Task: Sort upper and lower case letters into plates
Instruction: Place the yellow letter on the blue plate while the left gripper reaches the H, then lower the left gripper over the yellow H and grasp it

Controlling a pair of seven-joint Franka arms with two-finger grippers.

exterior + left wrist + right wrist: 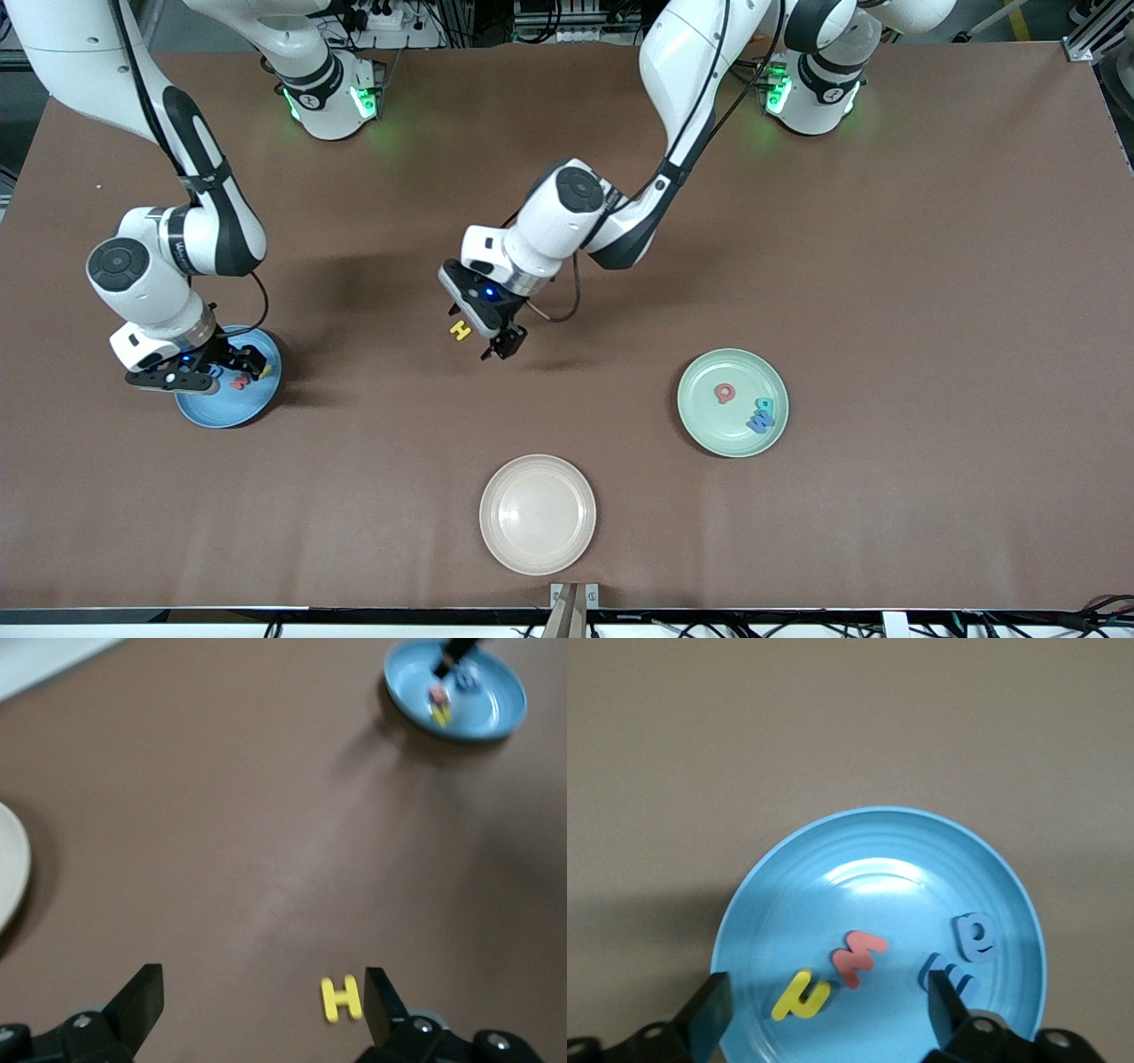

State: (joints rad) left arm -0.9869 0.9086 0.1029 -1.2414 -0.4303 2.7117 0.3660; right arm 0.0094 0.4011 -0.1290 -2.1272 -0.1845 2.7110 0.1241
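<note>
The fingers of my left gripper should close across the yellow letter H, on the outer sides of the letter's upright bars [460, 330] [341, 998].
A yellow letter H [460, 330] [341, 998] lies flat on the brown table near its middle. My left gripper [503, 344] [261, 1005] hangs open well above it, and the H sits just inside one finger [383, 999]. My right gripper [255, 363] [824, 1010] is open over the sky blue plate [221, 412] [788, 868], holding nothing. A yellow letter [799, 995], a red letter [859, 957] and two blue letters [974, 936] lie in that plate. The mint green plate [709, 425] holds a red letter [726, 392] and two blue-teal letters [762, 415].
A cream-white plate [538, 514] [9, 868] with nothing in it sits near the table edge closest to the front camera, between the two coloured plates. The blue plate [456, 691] also shows in the left wrist view. Both arm bases stand along the table's back edge.
</note>
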